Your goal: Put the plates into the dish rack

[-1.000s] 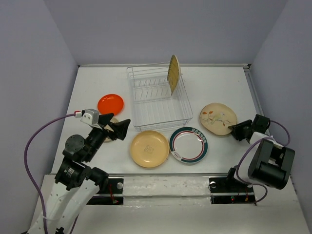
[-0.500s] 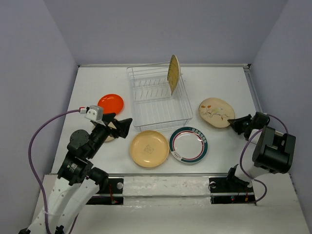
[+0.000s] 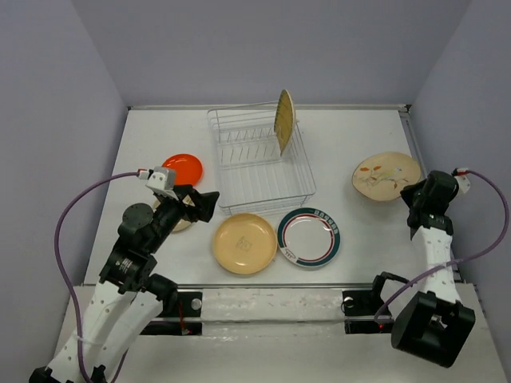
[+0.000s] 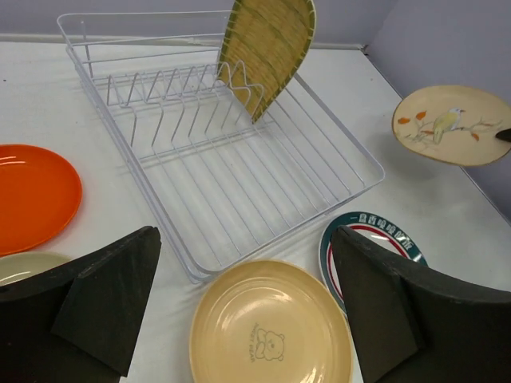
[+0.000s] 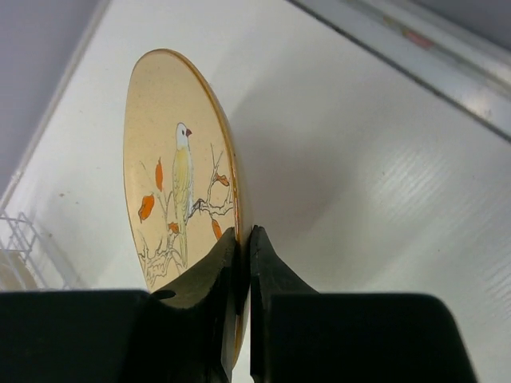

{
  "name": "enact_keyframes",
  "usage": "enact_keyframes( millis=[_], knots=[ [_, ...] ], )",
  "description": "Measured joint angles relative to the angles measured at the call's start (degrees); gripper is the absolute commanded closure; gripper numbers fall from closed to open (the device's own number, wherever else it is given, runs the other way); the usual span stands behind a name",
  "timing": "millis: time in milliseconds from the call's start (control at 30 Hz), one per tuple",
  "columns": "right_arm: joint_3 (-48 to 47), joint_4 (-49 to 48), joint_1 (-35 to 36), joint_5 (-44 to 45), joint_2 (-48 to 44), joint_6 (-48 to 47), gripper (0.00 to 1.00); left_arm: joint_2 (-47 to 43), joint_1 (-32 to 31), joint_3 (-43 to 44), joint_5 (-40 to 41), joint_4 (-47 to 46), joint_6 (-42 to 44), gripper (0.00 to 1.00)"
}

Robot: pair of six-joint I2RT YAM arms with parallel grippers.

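The cream floral plate will go from my right gripper into the rack's wires, just inward of the ribbed yellow-green plate (image 3: pixel 275 147).
The white wire dish rack (image 3: pixel 263 163) stands at the table's middle back, with the ribbed yellow-green plate (image 3: pixel 284 121) upright in its prongs. My right gripper (image 3: pixel 414 194) is shut on the rim of the cream floral plate (image 3: pixel 386 175) and holds it lifted at the far right; the right wrist view shows its bird pattern (image 5: pixel 180 191). My left gripper (image 3: pixel 201 206) is open and empty, left of the rack's front. The tan-yellow plate (image 3: pixel 244 243) and the teal-rimmed plate (image 3: pixel 309 237) lie in front of the rack. The orange plate (image 3: pixel 181 169) lies left; the beige plate (image 4: pixel 24 267) is mostly hidden under my left arm.
The table's right rail (image 3: pixel 417 152) runs close beside the lifted plate. Purple-grey walls close in the left, back and right sides. Both arm bases sit at the near edge.
My right gripper has lifted the floral plate off the table and carried it right and back. My left arm has shifted slightly, its gripper still open.
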State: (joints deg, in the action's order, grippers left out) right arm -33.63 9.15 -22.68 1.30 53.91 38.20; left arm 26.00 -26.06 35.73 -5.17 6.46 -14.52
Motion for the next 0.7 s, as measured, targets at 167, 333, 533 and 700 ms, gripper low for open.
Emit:
enact_keyframes(
  millis=[167,333,533,700],
  knots=[
    [-14.45,6.75,11.10,9.90,-1.77,-5.16,0.93,1.49,1.68,0.00,0.04,0.02,-0.74,0.01],
    [-30.45,9.79,29.62,19.15,2.64,-11.13,0.93,1.88,3.43,0.00,0.17,-0.02,-1.09,0.01],
    [-56.76,9.57,55.93,37.18,21.42,-26.14,0.93,3.48,4.87,0.00,0.76,0.02,-1.97,0.01],
    [-78.31,9.01,65.44,46.38,42.07,-37.35,0.93,4.11,5.60,0.00,0.87,0.07,-2.54,0.01]
  ],
)
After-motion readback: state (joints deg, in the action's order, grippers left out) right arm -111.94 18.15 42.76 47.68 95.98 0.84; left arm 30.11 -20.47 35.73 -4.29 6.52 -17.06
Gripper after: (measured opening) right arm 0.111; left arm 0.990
